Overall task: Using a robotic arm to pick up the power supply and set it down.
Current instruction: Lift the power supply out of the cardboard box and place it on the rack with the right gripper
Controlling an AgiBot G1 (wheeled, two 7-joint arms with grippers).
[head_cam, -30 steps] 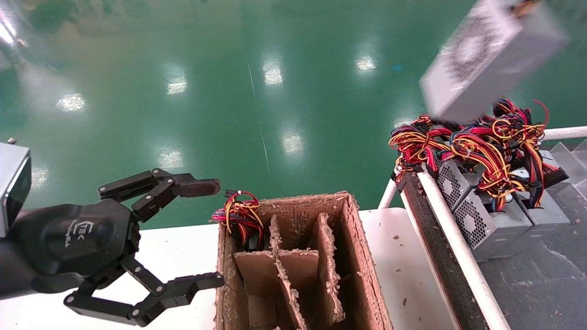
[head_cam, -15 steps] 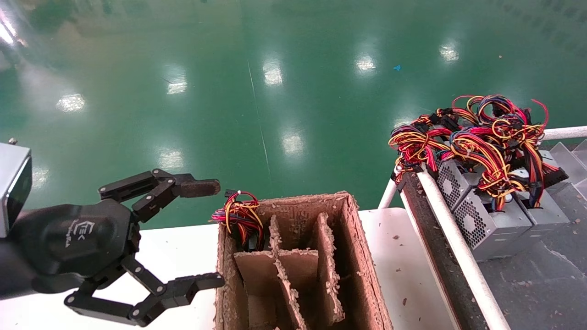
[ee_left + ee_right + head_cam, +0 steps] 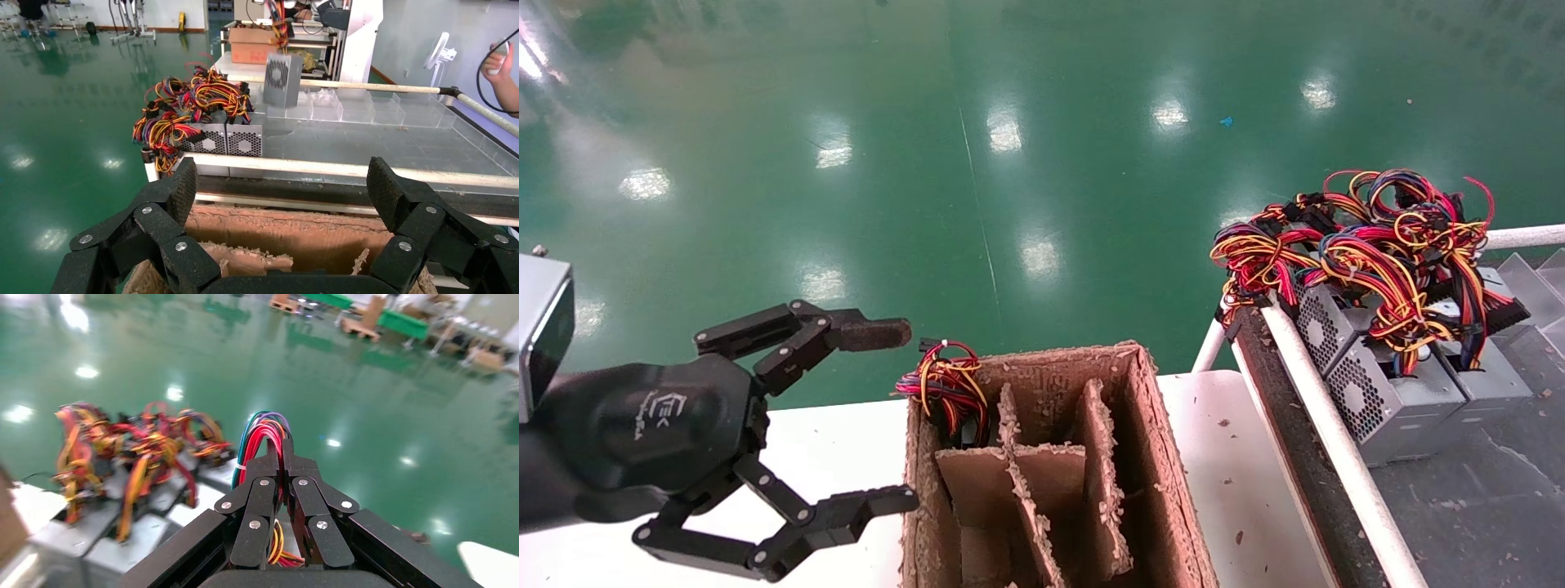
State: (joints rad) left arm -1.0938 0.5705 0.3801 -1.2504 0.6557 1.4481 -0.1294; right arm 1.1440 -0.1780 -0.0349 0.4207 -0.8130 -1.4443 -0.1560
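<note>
The power supply, which hangs above the tray now, will be put down by my right gripper beside the tray unit farthest from the cardboard divider box (image 3: 1521, 400).
The power supply (image 3: 283, 78), a grey box with a round vent grille, hangs in the air above the tray in the left wrist view. It is out of the head view. Its looped bundle of red and blue wires (image 3: 263, 430) rises between the fingers of my right gripper (image 3: 276, 454), which is shut on it. My left gripper (image 3: 907, 416) stands open over the white table, beside the left wall of the cardboard divider box (image 3: 1152, 457), with nothing between its fingers (image 3: 182, 187).
One unit's red-yellow-black wires (image 3: 944, 388) stick out of the box's far left cell. Several like units (image 3: 1377, 392) with tangled wires lie in the grey tray behind a white rail (image 3: 1328, 445). A person's hand (image 3: 499, 61) shows far off.
One second ago the power supply hung at the head view's top right; it has since moved right and out of that view. The left arm has not moved.
</note>
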